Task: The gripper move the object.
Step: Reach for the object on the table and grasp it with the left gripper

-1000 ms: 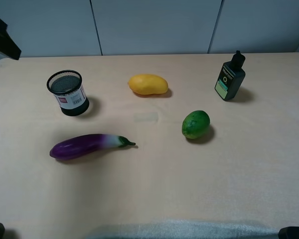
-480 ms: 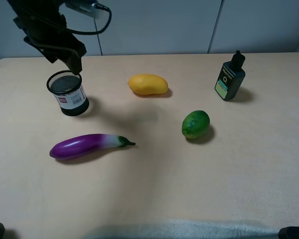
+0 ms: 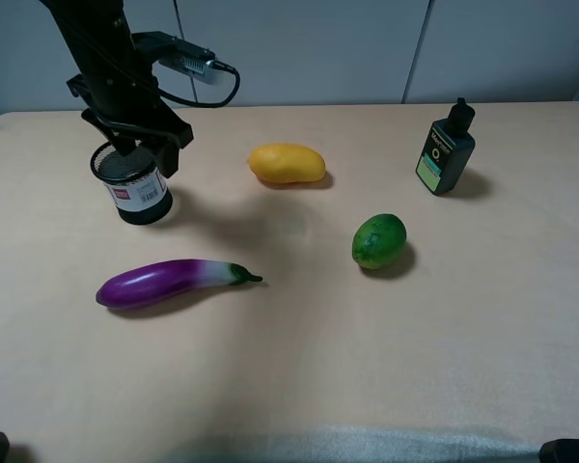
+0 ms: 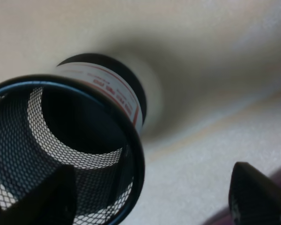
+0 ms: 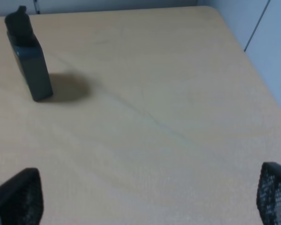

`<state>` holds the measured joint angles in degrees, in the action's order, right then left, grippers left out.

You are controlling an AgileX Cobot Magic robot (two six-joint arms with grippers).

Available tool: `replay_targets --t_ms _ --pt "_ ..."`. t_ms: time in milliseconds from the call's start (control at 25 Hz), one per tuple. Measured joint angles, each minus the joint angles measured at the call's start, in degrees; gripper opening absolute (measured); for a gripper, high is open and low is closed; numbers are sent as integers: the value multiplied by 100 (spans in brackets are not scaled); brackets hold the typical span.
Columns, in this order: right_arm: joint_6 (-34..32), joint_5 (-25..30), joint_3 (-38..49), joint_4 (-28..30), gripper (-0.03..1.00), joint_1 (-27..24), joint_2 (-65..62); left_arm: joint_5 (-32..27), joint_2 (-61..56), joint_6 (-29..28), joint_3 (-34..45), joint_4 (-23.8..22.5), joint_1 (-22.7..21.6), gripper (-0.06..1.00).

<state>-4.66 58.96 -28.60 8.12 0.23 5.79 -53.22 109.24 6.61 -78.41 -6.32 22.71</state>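
The rim of the black pen cup [image 3: 155, 169] [image 4: 139, 171], on the side nearest the yellow mango, is next for my left gripper to go down to and close on.
The black wire-mesh pen cup [image 3: 138, 188] with a white label stands upright at the table's far left. My left gripper [image 3: 143, 154] hangs right over its rim, open, with dark fingers on either side of the near rim. In the left wrist view the cup [image 4: 84, 140] fills the left half of the frame. One finger [image 4: 51, 197] overlaps the mesh wall and the other [image 4: 257, 197] is outside it, so the left gripper [image 4: 152, 187] holds nothing. My right gripper [image 5: 150, 187] is open and empty above bare table, and I do not see it in the high view.
A yellow mango [image 3: 287, 163] lies right of the cup. A purple eggplant [image 3: 164, 283] lies in front of it. A green lime [image 3: 379, 240] sits mid-right. A dark green-labelled bottle [image 3: 445, 149] stands far right, also in the right wrist view [image 5: 30, 61].
The left arm has come in from the far left and dropped down, from off the table a second ago to directly over the cup's rim. The cup has not moved.
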Motion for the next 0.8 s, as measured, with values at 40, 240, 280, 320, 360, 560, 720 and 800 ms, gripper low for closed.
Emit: replay_targets --t_ms 40,240,280,320,360,560,720,800 --pt "0 0 0 0 69 0 0 13 46 -12 0 -6 0 74" --pt "0 0 0 0 69 0 0 102 330 -159 0 -21 0 74" --pt "0 -5 0 0 69 0 0 117 398 -175 0 -21 0 74" --pt "0 -5 0 0 69 0 0 129 451 -177 0 -21 0 74" --pt "0 -5 0 0 69 0 0 140 506 -182 0 -21 0 74" --pt "0 -5 0 0 69 0 0 253 664 -193 0 -33 -16 74" --pt "0 -5 0 0 69 0 0 281 799 -198 0 -38 -20 74" --pt "0 -5 0 0 69 0 0 281 892 -198 0 -38 -20 74"
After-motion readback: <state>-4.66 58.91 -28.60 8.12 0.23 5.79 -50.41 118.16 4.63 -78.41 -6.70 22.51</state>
